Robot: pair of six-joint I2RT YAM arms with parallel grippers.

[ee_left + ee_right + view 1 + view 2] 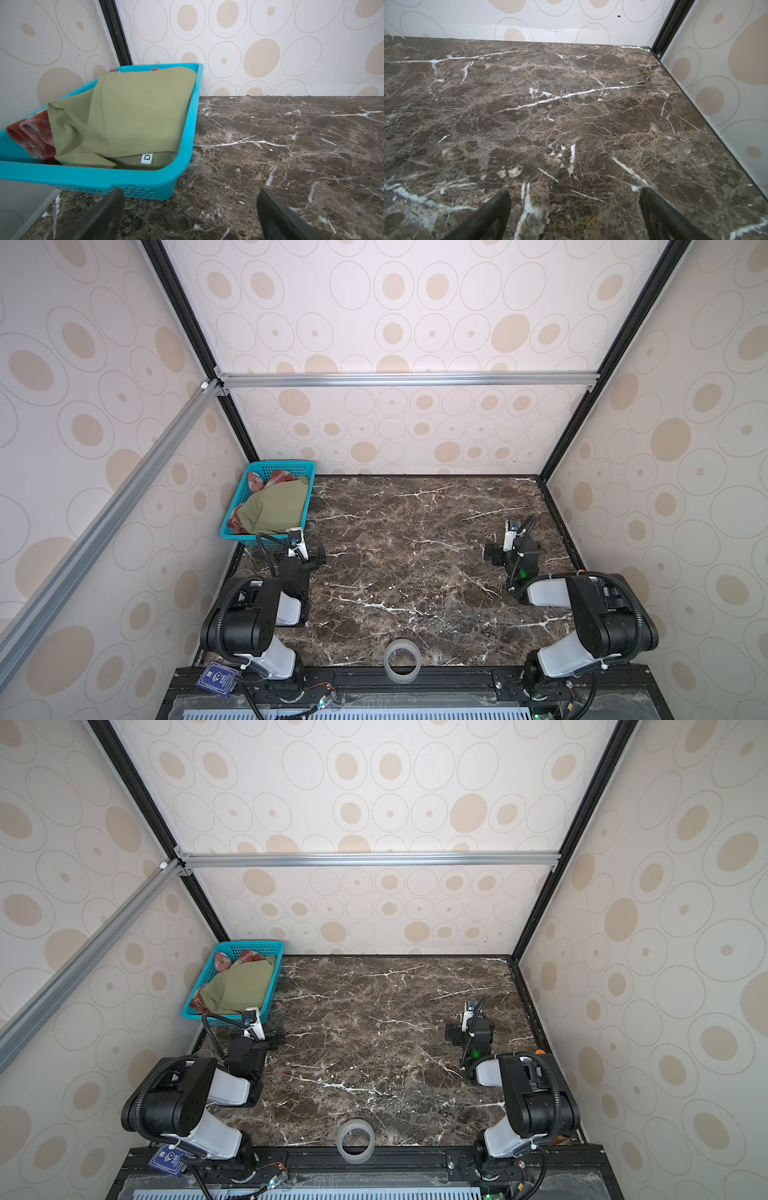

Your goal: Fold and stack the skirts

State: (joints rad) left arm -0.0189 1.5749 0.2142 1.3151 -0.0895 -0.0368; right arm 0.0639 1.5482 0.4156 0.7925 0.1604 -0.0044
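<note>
My left gripper is going to close on the seam (270, 504) (102, 107) at the middle of the olive-green skirt, which lies on top in the teal mesh basket.
Both skirts lie crumpled in a teal mesh basket (286, 465) (249, 945) (83, 176) at the table's far left corner. The olive-green skirt (276, 506) (245, 986) (135, 116) is on top, with a white label showing at its near edge. The red-and-cream plaid skirt (276, 480) (247, 957) (33, 135) is mostly hidden beneath it and peeks out at the far and left ends. My left gripper (305, 551) (266, 1033) (190, 195) is open just short of the basket's near right corner, holding nothing. My right gripper (511, 547) (469, 1029) (575, 195) is open over bare table at the right.
The brown marble table (407, 539) (571, 104) is walled in by patterned panels on three sides. A clear tape roll (402, 659) (355, 1139) stands at the front edge, middle. A blue card (216, 680) lies by the left arm's base.
</note>
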